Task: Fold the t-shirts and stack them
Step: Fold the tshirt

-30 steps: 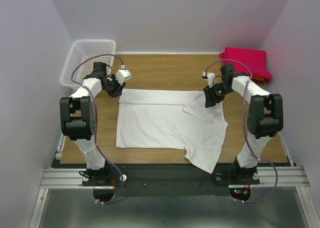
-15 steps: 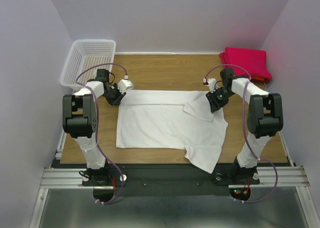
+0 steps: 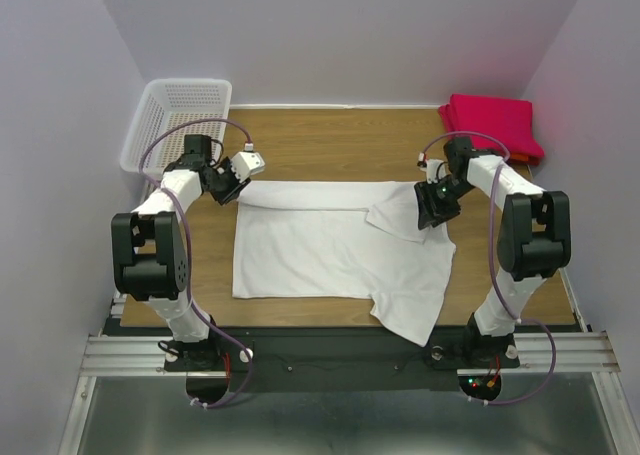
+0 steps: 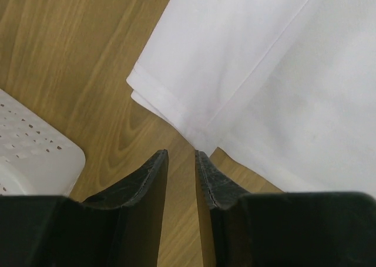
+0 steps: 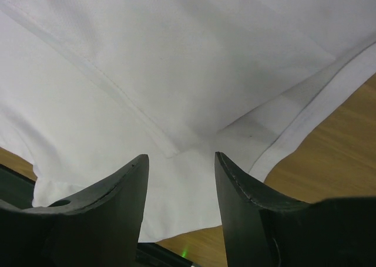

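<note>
Next, my right gripper pinches the folded sleeve's corner (image 3: 423,240) and moves the white t-shirt outward first, as the t-shirt's near sleeve hangs over the front edge of the table.
A white t-shirt (image 3: 320,245) lies flat on the wooden table, with its far edge folded over and its right sleeve folded in. My left gripper (image 3: 230,186) sits at the shirt's far left corner. In the left wrist view the gripper (image 4: 181,154) has its jaws a narrow gap apart with only bare wood between them, just short of the shirt's hem (image 4: 176,111). My right gripper (image 3: 434,211) is partly open over the folded right sleeve. In the right wrist view the gripper (image 5: 181,158) hovers above the white cloth (image 5: 176,61), holding nothing. Red folded t-shirts (image 3: 492,123) lie at the back right.
A white lattice basket (image 3: 180,115) stands at the back left, and its corner shows in the left wrist view (image 4: 29,155). Bare wood (image 3: 330,145) lies behind the shirt. The shirt's near right part hangs toward the table's front edge (image 3: 410,320).
My right gripper has moved a little to the right and nearer, over the folded sleeve. My left gripper has shifted slightly at the shirt's far left corner. The shirt has not moved.
</note>
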`<state>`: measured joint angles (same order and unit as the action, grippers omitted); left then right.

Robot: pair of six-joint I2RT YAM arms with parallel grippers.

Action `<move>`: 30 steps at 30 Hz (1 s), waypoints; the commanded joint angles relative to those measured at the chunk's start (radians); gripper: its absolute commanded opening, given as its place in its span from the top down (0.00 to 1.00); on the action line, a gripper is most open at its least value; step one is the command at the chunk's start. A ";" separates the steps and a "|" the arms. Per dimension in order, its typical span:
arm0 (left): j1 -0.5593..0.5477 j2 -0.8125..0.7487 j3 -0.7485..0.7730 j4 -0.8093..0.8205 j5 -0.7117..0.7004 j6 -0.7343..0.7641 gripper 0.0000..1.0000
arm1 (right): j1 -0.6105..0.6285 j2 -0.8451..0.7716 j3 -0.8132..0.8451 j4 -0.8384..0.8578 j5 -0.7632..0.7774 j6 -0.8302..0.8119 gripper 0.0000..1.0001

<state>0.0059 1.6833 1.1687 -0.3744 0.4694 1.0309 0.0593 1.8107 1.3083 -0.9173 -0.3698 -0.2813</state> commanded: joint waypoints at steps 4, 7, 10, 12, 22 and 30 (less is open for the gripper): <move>-0.003 -0.056 -0.079 0.103 0.043 -0.012 0.63 | -0.007 0.053 -0.035 -0.026 -0.018 0.123 0.45; -0.003 -0.059 -0.092 0.107 0.051 -0.011 0.63 | -0.006 0.068 -0.038 -0.023 -0.015 0.128 0.47; -0.003 -0.071 -0.116 0.107 0.040 0.014 0.63 | -0.007 0.081 -0.041 -0.026 -0.011 0.129 0.52; -0.003 -0.079 -0.135 0.111 0.028 0.029 0.63 | -0.006 0.078 -0.047 -0.026 -0.020 0.128 0.59; 0.017 -0.071 -0.121 0.011 0.051 0.130 0.64 | -0.013 0.032 -0.012 -0.060 -0.044 0.110 0.99; 0.028 -0.034 -0.052 -0.100 0.071 0.189 0.63 | -0.026 0.025 0.023 -0.121 -0.030 0.057 0.96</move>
<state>0.0269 1.6596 1.0679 -0.4076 0.5125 1.1774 0.0448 1.8793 1.2953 -0.9798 -0.3927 -0.1886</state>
